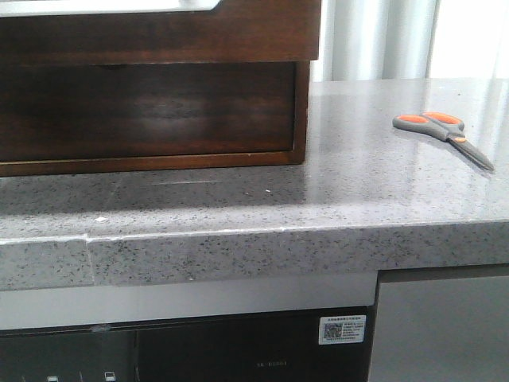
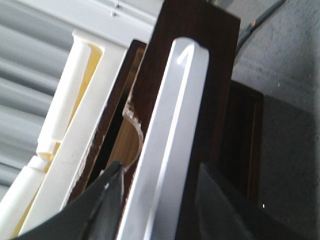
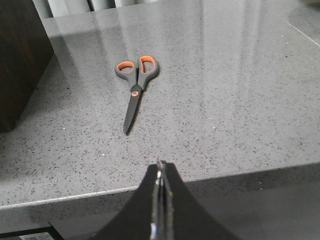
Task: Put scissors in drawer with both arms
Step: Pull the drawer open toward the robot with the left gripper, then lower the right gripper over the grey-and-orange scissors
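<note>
The scissors should be gripped next by my right gripper, which will move to the scissors' pivot point(image 1: 456, 138) point(image 3: 135, 91), between the orange-lined loops and the blades, and close there.
The scissors point(image 1: 442, 127) lie flat on the grey counter at the right, their orange-lined loops away from my right gripper and the blades closed point(image 3: 135, 85). My right gripper point(image 3: 160, 164) hovers over the counter's front edge, short of the blade tip, shut and empty. The drawer point(image 1: 159, 36) is the dark brown panel at the top left, with a white strip on its rim point(image 2: 175, 110). My left gripper point(image 2: 159, 170) straddles that rim and front panel, one finger point(image 2: 107, 195) behind it and one in front, open around it. Neither arm shows in the front view.
Under the drawer the brown cabinet point(image 1: 151, 111) has a dark recess. Behind the drawer stand a notched wooden panel point(image 2: 127, 145) and a cream plastic part point(image 2: 65, 125). The speckled counter point(image 1: 318, 191) ends in a thick front edge above a dark appliance point(image 1: 238, 358).
</note>
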